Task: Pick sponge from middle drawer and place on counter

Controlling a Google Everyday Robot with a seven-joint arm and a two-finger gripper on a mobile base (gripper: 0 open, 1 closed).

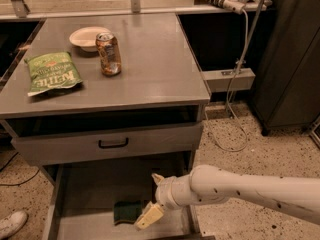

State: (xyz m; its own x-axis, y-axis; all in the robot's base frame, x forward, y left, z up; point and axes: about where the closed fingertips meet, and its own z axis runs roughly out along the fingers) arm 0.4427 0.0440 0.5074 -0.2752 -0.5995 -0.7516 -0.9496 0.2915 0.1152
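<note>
The sponge's end (136, 211) that faces the white arm is next for my gripper, which should close on it, taking the sponge between its fingers in the middle drawer.
The sponge (125, 212), dark green on a yellow base, lies flat on the floor of the pulled-out middle drawer (85, 194), near its front middle. My gripper (147, 201) is low inside the drawer, just right of the sponge, at the end of the white arm coming in from the right. Its fingers are spread, one cream finger (149, 217) beside the sponge's right edge and the other above it. It holds nothing. The grey counter (155, 59) is the cabinet top above.
On the counter are a green chip bag (51, 73), a drink can (108, 53) and a white bowl (86, 37). A shut drawer front with a black handle (113, 144) sits above the open drawer. A shoe (11, 224) is on the floor at left. Cables hang at right.
</note>
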